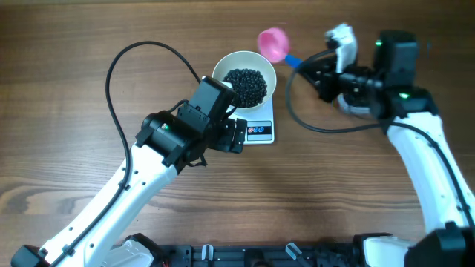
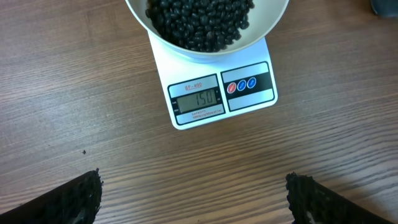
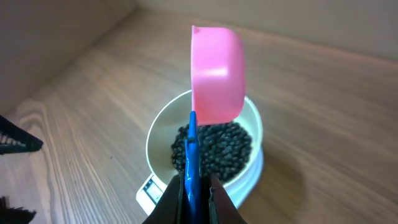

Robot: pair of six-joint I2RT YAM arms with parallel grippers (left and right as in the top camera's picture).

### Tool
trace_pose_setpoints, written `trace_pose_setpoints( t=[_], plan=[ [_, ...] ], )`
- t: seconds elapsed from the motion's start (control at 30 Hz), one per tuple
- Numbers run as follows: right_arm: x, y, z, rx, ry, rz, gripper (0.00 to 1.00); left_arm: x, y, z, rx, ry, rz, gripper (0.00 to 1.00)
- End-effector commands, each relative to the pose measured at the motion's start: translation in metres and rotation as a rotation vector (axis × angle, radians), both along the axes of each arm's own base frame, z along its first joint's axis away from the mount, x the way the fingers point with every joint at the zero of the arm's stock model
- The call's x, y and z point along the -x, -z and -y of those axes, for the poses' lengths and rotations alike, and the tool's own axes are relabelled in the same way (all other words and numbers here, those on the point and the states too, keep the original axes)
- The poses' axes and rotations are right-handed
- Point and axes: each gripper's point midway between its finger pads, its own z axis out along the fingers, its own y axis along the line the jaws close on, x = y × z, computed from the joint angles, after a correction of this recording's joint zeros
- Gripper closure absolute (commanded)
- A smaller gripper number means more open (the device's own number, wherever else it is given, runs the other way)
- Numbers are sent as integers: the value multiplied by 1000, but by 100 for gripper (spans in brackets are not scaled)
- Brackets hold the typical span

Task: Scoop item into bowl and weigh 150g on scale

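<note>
The robot's right gripper will release the pink scoop inside the clear container point(image 1: 380, 95) that sits below its own arm.
The white bowl point(image 1: 223, 68) stands on the small white scale point(image 1: 264, 132) and holds a heap of black beads point(image 1: 246, 85). In the left wrist view the scale point(image 2: 256, 99) shows 150 on its display, under the bowl point(image 2: 205, 55) of beads point(image 2: 199, 22). My left gripper point(image 2: 194, 183) is open just in front of the scale, with nothing between its fingers point(image 2: 81, 199). My right gripper point(image 3: 194, 186) is shut on the blue handle point(image 3: 191, 155) of a pink scoop point(image 3: 216, 74). The scoop point(image 1: 273, 43) is held in the air behind the bowl point(image 3: 158, 134), up and to the right of it in the overhead view.
A black cable point(image 1: 111, 74) loops over the table left of the bowl. Another cable point(image 1: 297, 111) hangs from the right arm, right of the scale. Bare wooden tabletop point(image 1: 334, 193) lies in front of the scale.
</note>
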Motion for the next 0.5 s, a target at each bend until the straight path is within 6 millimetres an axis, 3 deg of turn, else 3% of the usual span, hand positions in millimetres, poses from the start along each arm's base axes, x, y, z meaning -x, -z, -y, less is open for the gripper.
trace_pose_setpoints(
  t=[0.0,0.1,0.23,0.4,0.47],
  plan=[
    [-8,19,-24,28,-26,-20,96,-1,-5,3,13,-3,9,0],
    [-15,45,-37,120,7,-32,96,-1,-5,3,13,-3,9,0],
    [-16,55,-43,151,11,-41,96,-1,-5,3,13,-3,9,0],
    [-20,31,-40,132,26,32,96,-1,-5,3,13,-3,9,0],
    [-23,8,-19,130,87,87,96,-1,-5,3,13,-3,9,0]
  ],
)
